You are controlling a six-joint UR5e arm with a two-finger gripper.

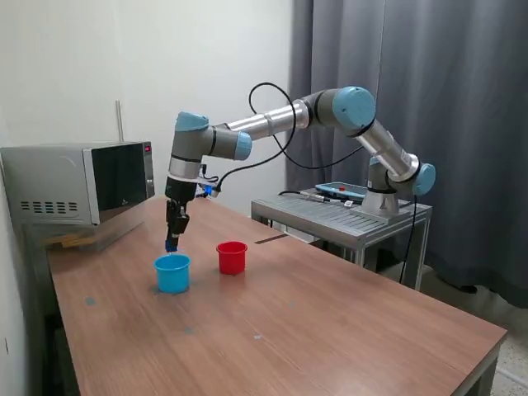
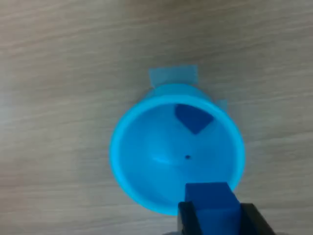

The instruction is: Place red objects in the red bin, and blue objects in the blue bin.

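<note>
My gripper has the dark blue cube. It will let go of it inside the blue cup (image 1: pixel 172 269) (image 2: pixel 178 154), next to the other dark blue cube.
The light blue cup (image 1: pixel 172 273) stands on the wooden table, with the red cup (image 1: pixel 232 257) a short way to the exterior view's right of it. My gripper (image 1: pixel 172 244) hangs just above the blue cup's rim and is shut on a dark blue cube (image 2: pixel 211 199). In the wrist view the blue cup (image 2: pixel 142 161) is seen from above, and a second dark blue cube (image 2: pixel 193 117) lies inside it. No red cubes are in view.
A microwave (image 1: pixel 78 181) stands at the table's back, at the exterior view's left. A grey metal stand (image 1: pixel 346 216) holds the arm's base beyond the table. Blue tape (image 2: pixel 172 76) marks the table under the blue cup.
</note>
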